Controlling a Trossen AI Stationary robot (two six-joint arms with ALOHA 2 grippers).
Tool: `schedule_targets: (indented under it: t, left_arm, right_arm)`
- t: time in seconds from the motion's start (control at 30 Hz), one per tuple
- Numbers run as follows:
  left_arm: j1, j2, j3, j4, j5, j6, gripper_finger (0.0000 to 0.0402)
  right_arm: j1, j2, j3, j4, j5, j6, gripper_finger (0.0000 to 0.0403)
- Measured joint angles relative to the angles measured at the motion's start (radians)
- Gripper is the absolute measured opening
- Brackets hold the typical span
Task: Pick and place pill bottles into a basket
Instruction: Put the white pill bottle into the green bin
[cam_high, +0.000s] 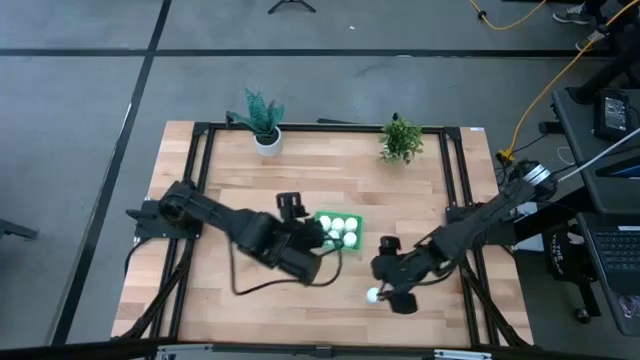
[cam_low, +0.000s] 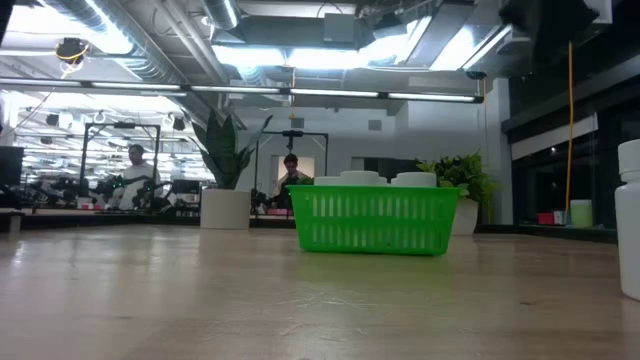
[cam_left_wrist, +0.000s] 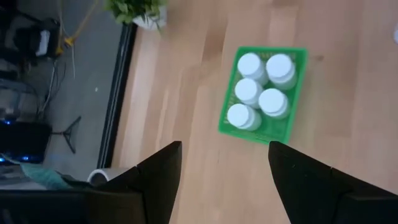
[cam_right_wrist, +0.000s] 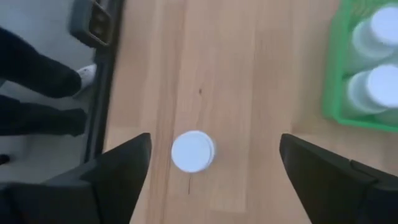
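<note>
The white pill bottle stands alone on the table, outside the green basket, and my right gripper needs to close on its capped top (cam_high: 373, 294) (cam_right_wrist: 193, 151).
The green basket (cam_high: 352, 222) stands near the table's middle and holds several white pill bottles (cam_left_wrist: 261, 93), upright with caps up. It also shows in the low view (cam_low: 375, 218). One more white pill bottle (cam_right_wrist: 193, 151) stands upright on the table toward the near right; it also shows in the high view (cam_high: 372, 295) and at the low view's right edge (cam_low: 629, 220). My right gripper (cam_right_wrist: 214, 158) is open above this bottle, one finger on either side, touching nothing. My left gripper (cam_left_wrist: 224, 168) is open and empty, above the table just left of the basket.
Two potted plants (cam_high: 262, 125) (cam_high: 400, 140) stand at the table's far edge. Black frame rails (cam_high: 200, 170) run along the table's left and right sides. A person's legs (cam_right_wrist: 43, 87) show beside the table in the right wrist view.
</note>
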Motion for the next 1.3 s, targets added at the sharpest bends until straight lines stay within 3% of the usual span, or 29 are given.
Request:
schedule_targets:
  t: [0.53, 1.3]
  left_arm:
    - [-0.151, -0.045, -0.001, 0.001, -0.095, -0.013, 0.0233]
    - [-0.167, -0.045, -0.001, 0.001, -0.100, 0.005, 0.0233]
  right_arm:
    - [-0.005, 0.292, 0.128, -0.065, -0.078, 0.389, 0.0359]
    - [0.012, 0.311, 0.129, -0.112, -0.100, 0.509, 0.0359]
